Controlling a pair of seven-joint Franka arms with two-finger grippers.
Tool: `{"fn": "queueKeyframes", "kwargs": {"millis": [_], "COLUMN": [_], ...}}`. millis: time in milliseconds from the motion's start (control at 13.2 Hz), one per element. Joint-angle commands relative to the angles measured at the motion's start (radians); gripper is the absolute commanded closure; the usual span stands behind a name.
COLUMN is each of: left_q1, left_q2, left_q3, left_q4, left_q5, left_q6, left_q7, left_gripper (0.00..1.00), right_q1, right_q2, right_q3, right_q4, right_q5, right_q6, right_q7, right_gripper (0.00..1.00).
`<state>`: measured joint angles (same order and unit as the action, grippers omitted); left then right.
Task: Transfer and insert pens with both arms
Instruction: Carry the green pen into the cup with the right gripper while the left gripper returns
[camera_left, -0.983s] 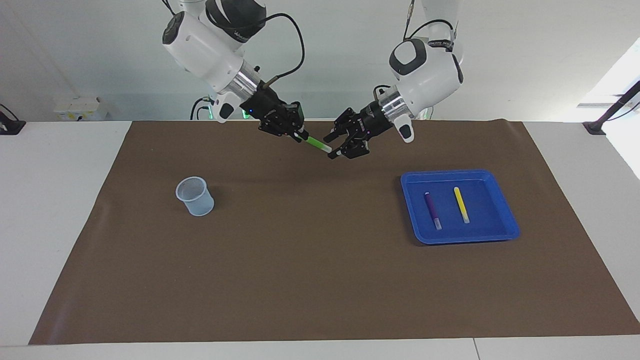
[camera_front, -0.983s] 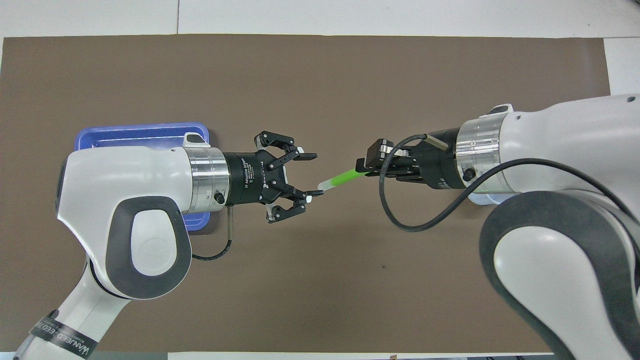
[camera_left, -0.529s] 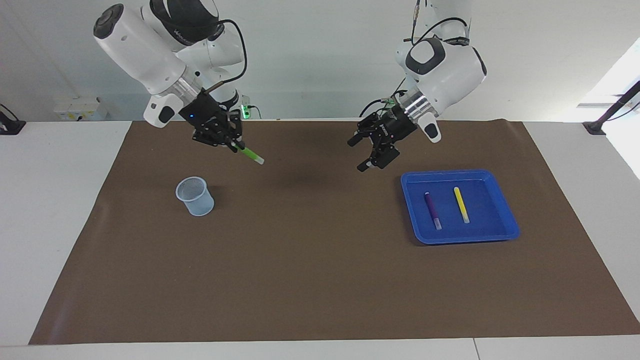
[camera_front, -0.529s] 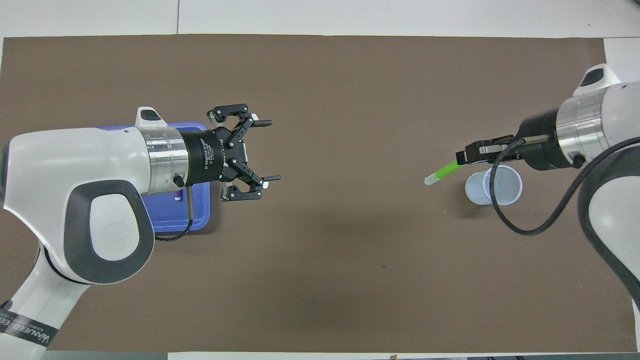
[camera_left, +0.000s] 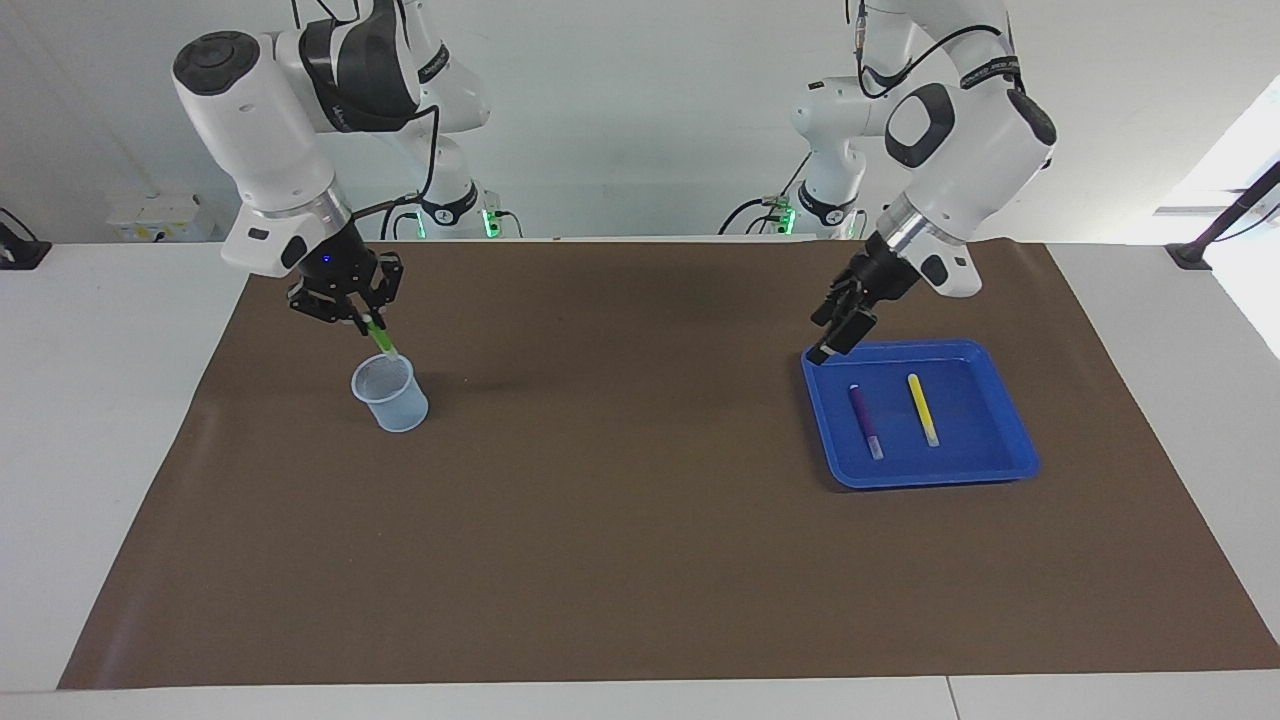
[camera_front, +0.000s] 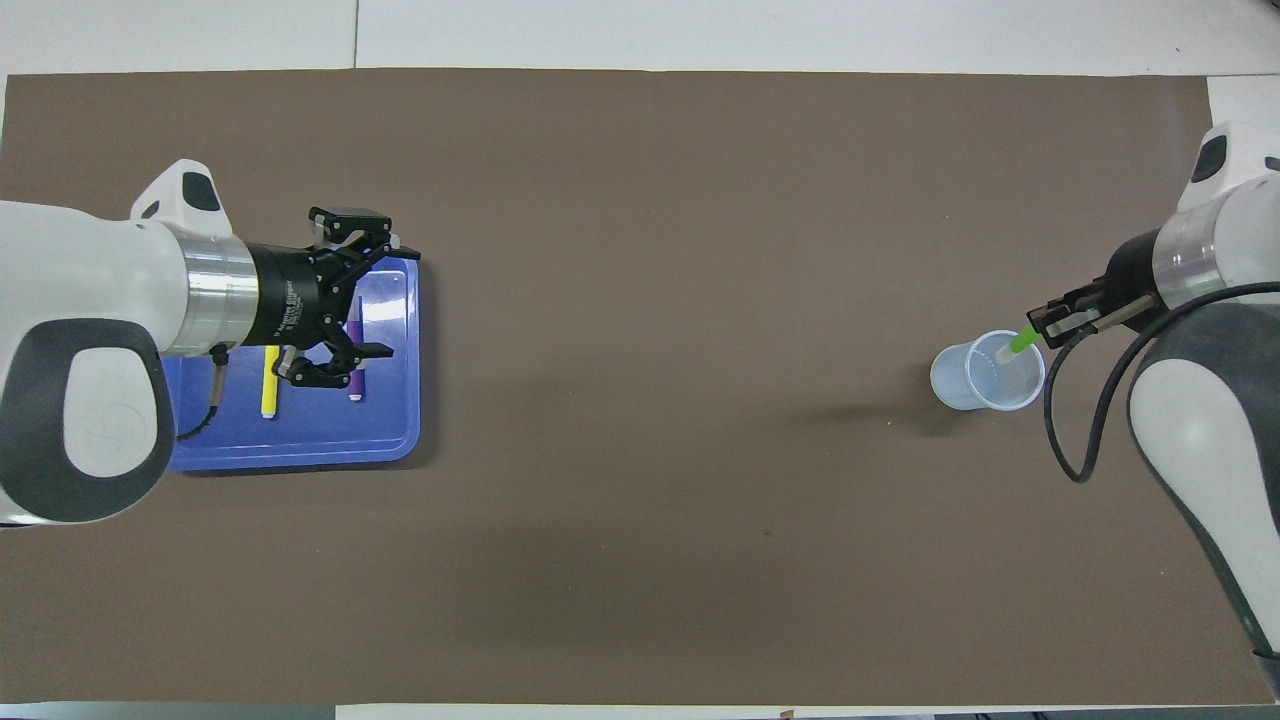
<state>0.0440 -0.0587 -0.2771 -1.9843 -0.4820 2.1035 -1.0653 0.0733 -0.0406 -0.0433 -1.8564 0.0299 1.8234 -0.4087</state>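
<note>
Next, I release the green pen from my right gripper inside the clear plastic cup (camera_front: 997, 374) on the brown mat.
My right gripper (camera_left: 362, 318) is shut on the green pen (camera_left: 381, 341), held steeply tilted over the clear plastic cup (camera_left: 392, 395). The pen's pale lower end is at the cup's mouth. In the overhead view the right gripper (camera_front: 1045, 325) holds the green pen (camera_front: 1018, 343) over the cup (camera_front: 985, 375). My left gripper (camera_left: 835, 335) is open and empty, over the blue tray (camera_left: 930, 475) at its edge toward the middle of the table. The purple pen (camera_left: 864, 415) and the yellow pen (camera_left: 922, 408) lie side by side in the tray. In the overhead view the left gripper (camera_front: 385, 300) partly covers the purple pen (camera_front: 356, 385).
A brown mat (camera_left: 640, 520) covers the table; the cup stands toward the right arm's end, the tray (camera_front: 300, 445) toward the left arm's end. The white bases of my two arms, with green lights (camera_left: 445, 200), stand at the robots' edge of the table.
The left gripper let go of the green pen and swung back over the tray. The right gripper carried the pen to the cup and tipped it steeply down.
</note>
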Motion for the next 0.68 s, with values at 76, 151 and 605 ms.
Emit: {"fn": "queueKeyframes", "kwargs": {"millis": [76, 151, 605], "left_q1": [0.101, 0.124, 0.209], "left_q2": [-0.004, -0.003, 0.106], "left_q3": [-0.005, -0.005, -0.005], "left_q4": [0.009, 0.002, -0.008], "left_q5": [0.092, 0.111, 0.256], "left_q6": [-0.091, -0.091, -0.048], "left_q7": [0.265, 0.324, 0.827], "left_gripper": [0.00, 0.00, 0.00], "right_q1": [-0.049, -0.050, -0.043], "right_q2": [-0.008, -0.007, -0.022], "right_q3": [0.010, 0.010, 0.010], "right_q4": [-0.113, -0.138, -0.268], "right_q5": [-0.030, -0.028, -0.028], "right_q6": [0.118, 0.140, 0.237], "right_q7": [-0.059, -0.059, -0.090], "right_gripper": [1.00, 1.00, 1.00]}}
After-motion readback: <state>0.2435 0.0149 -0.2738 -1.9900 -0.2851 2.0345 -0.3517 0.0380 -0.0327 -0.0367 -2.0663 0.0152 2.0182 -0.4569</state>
